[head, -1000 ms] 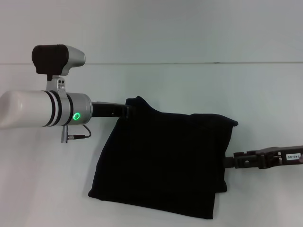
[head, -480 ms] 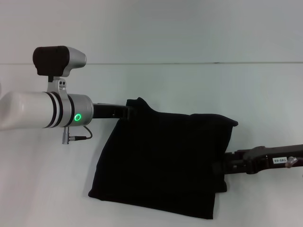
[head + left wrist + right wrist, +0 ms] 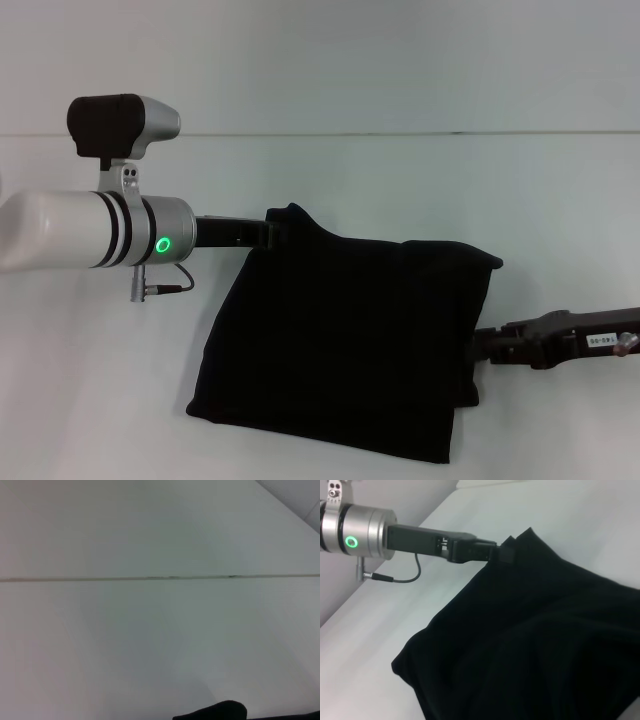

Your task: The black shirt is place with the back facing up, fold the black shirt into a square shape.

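Note:
The black shirt's near corner lies stepped, with the shirt's edge drawn in. Next, my right gripper grabs that edge [image 3: 475, 372] and pulls it away from my left gripper.
The black shirt [image 3: 345, 340] lies folded into a rough rectangle on the white table, also filling the right wrist view [image 3: 535, 640]. My left gripper [image 3: 274, 233] reaches in from the left to the shirt's far left corner. It is shut on that corner, which stands up in a small peak [image 3: 520, 539]. The same gripper [image 3: 501, 554] shows in the right wrist view, its tip at the fabric. My right gripper [image 3: 480, 350] sits low at the shirt's right edge, its tip against the cloth. The left wrist view shows only a sliver of black at its border.
A thin seam [image 3: 400, 134] crosses the white table [image 3: 400, 190] behind the shirt. The left forearm [image 3: 60, 232] with its camera housing [image 3: 120, 125] and a small cable [image 3: 165, 285] hangs over the table's left side.
My right gripper pushed left against the shirt's right edge, then eased back slightly to the right. The left gripper and the shirt have stayed put.

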